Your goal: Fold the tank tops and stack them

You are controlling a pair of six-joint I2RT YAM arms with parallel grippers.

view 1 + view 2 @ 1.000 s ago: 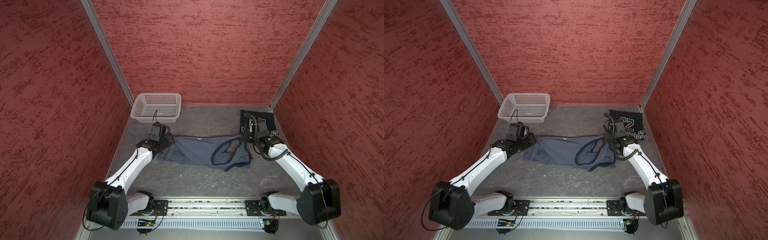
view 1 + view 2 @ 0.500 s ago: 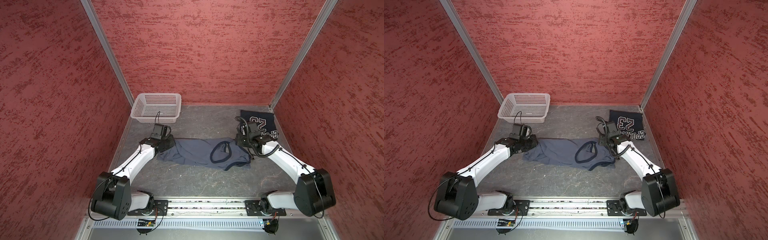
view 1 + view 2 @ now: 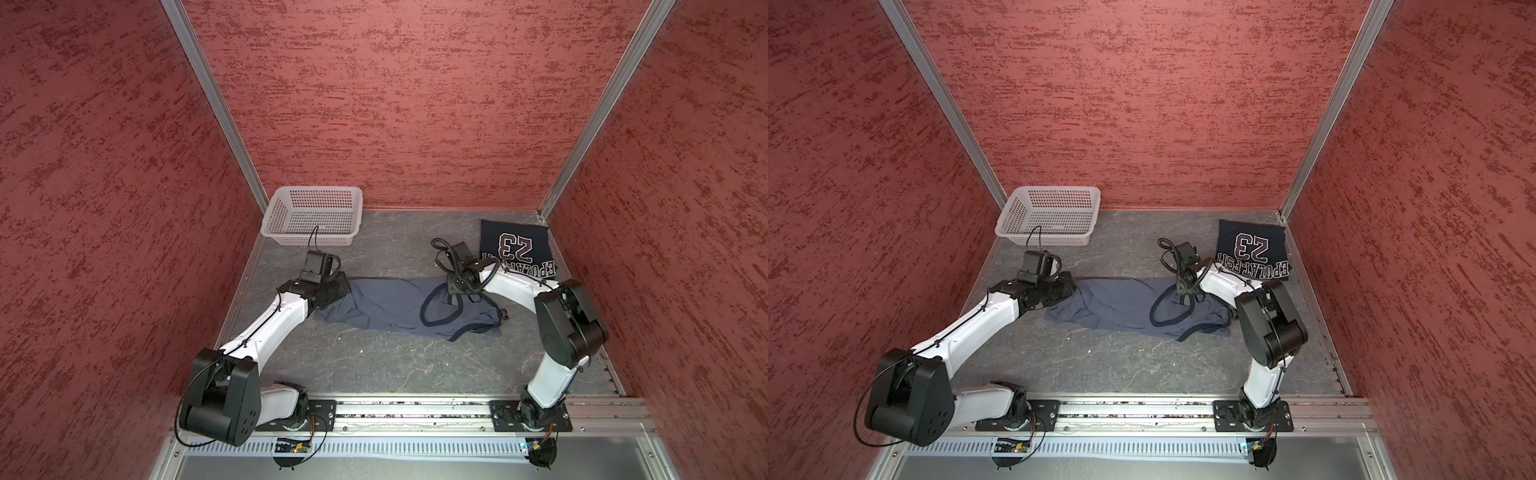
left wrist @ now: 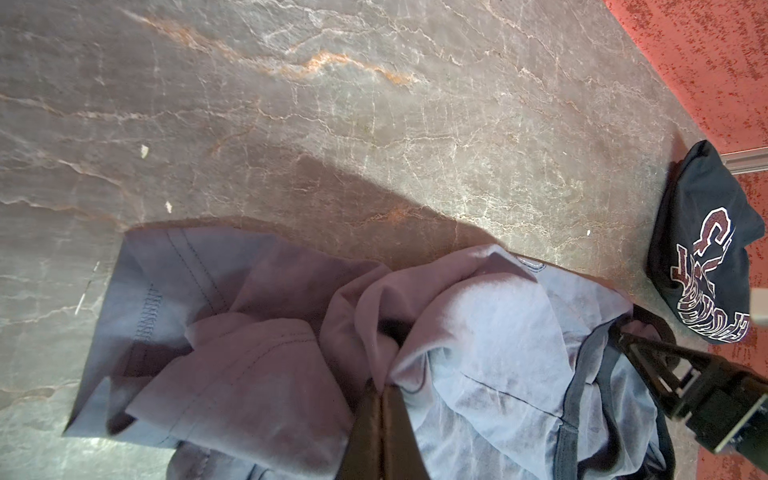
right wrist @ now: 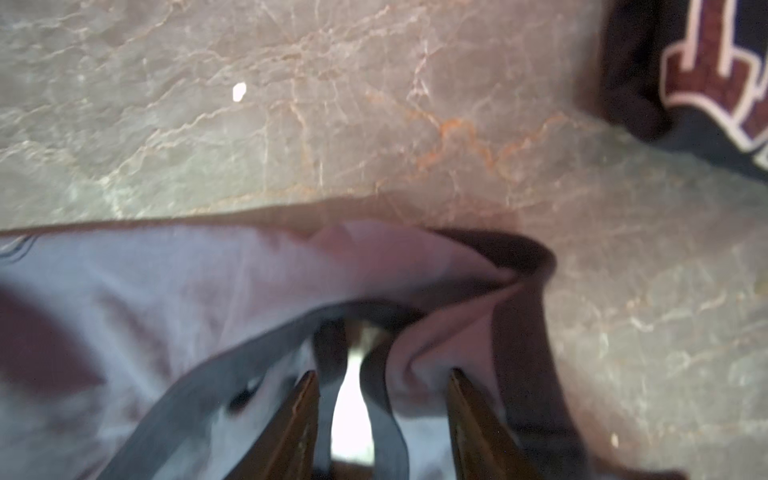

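I need to lift the bunched end of the slate grey-blue tank top (image 3: 365,319) a little and then let it go with my left gripper.
A slate grey-blue tank top (image 3: 395,303) (image 3: 1117,303) lies crumpled across the middle of the table in both top views. My left gripper (image 3: 343,286) (image 4: 384,386) is shut on a bunched fold at the top's left end. My right gripper (image 3: 455,297) (image 5: 382,374) stands open low over the top's right end, its fingers astride a dark-trimmed strap (image 5: 374,415) and a fold of cloth. A dark navy tank top (image 3: 515,249) (image 3: 1252,249) printed "23" lies folded flat in the back right corner, apart from both grippers.
A white perforated basket (image 3: 307,239) (image 3: 1046,239) stands at the back left, just behind my left wrist. Red walls close in the table on three sides. The arms' metal base rail (image 3: 415,411) runs along the front edge.
My right gripper has moved left, away from the navy top, to the grey-blue top's strap, and its jaws have parted. The left gripper has stayed shut on the cloth.
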